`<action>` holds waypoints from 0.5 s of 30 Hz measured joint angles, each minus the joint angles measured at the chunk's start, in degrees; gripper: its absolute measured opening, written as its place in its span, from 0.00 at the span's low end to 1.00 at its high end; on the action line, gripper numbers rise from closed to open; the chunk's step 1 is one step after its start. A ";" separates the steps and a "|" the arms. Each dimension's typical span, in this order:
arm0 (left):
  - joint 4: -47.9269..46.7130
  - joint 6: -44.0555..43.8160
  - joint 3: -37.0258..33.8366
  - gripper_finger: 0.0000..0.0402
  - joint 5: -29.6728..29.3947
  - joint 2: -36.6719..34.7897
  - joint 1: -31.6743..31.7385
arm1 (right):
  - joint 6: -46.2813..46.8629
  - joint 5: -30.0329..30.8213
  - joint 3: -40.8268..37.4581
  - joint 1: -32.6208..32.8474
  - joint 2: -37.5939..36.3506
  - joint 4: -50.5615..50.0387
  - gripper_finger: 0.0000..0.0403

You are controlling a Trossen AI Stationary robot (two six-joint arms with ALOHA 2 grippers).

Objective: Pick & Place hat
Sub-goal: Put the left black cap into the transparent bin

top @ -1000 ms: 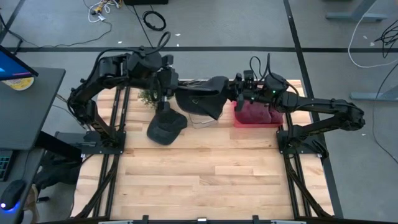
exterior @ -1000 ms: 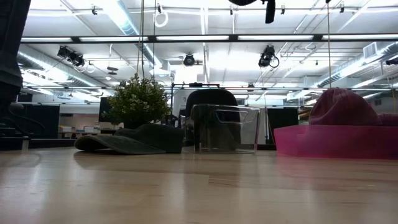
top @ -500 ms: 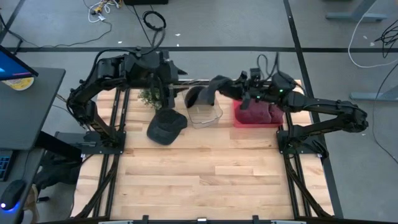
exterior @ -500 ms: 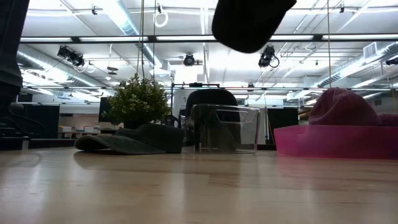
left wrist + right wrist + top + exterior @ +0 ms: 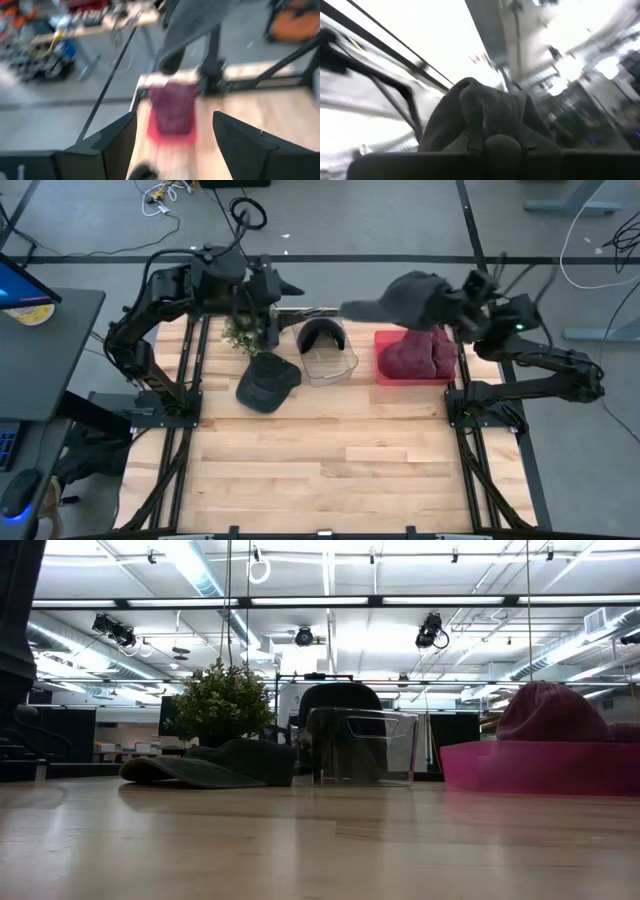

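The dark grey hat is held up by its back in my right gripper, and my left gripper will close on one side end (image 5: 349, 311) (image 5: 171, 62) of that hat's visor.
A dark grey hat (image 5: 408, 296) hangs high over the table's far right, its brim (image 5: 352, 308) pointing toward the table's left, with my right gripper (image 5: 450, 302) shut on it. In the right wrist view the hat (image 5: 485, 107) fills the middle. My left gripper (image 5: 278, 286) is up at the far left, open and holding nothing; its two fingers (image 5: 115, 147) stand wide apart. A second dark hat (image 5: 268, 383) lies flat on the table, also visible in the low view (image 5: 215, 764). My right gripper holds the hat by bunched cloth of its crown (image 5: 492, 131), on the side away from the brim, pinched between the two fingers. The fingers slant upward from the table's right. The hat is lifted clear, its brim sticking out toward the left.
A clear plastic box (image 5: 328, 360) stands at the far middle with a black item (image 5: 320, 333) at its far end. To its right a pink tray (image 5: 384, 370) holds maroon hats (image 5: 415, 357). A small plant (image 5: 242, 335) stands at the far left. Bare wood covers the near half.
My left gripper has opened and let go of the grey hat, staying at the far left. My right gripper has carried the hat up and toward the table's right, tipping upward; the hat has gone from over the clear box to high above the pink tray.
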 joint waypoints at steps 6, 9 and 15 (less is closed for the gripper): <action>12.89 1.20 0.03 0.66 7.21 0.87 -0.59 | 4.61 -0.47 0.00 0.07 0.43 9.03 0.09; 18.75 1.66 0.02 0.66 8.58 2.74 -1.00 | 5.96 -0.48 0.00 0.09 0.95 12.32 0.09; 24.54 1.88 -0.04 0.66 9.82 7.30 -1.27 | 8.61 -1.22 0.00 0.09 2.95 19.98 0.09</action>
